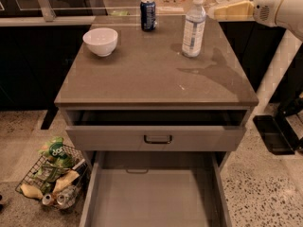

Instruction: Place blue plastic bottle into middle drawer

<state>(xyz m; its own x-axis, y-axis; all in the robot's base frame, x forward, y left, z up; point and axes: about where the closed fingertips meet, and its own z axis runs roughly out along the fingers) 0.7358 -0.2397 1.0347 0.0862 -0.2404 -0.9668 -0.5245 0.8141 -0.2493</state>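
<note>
Next, I close my gripper around the middle of the plastic bottle [193, 28], well below its white cap.
The plastic bottle [193, 28], clear with a white cap and a pale label, stands upright at the back right of the cabinet top [151, 74]. My gripper [216, 12] comes in from the upper right on a white arm and sits just right of the bottle's cap, apart from it. The middle drawer [151, 197] is pulled far out at the bottom of the view, a broad grey tray with nothing in it.
A dark blue drink can [148, 14] stands at the back centre and a white bowl [100, 41] at the back left. The drawer above, with a grey front and black handle [157, 139], is slightly open. A wire basket of trash [54, 176] sits on the floor at left.
</note>
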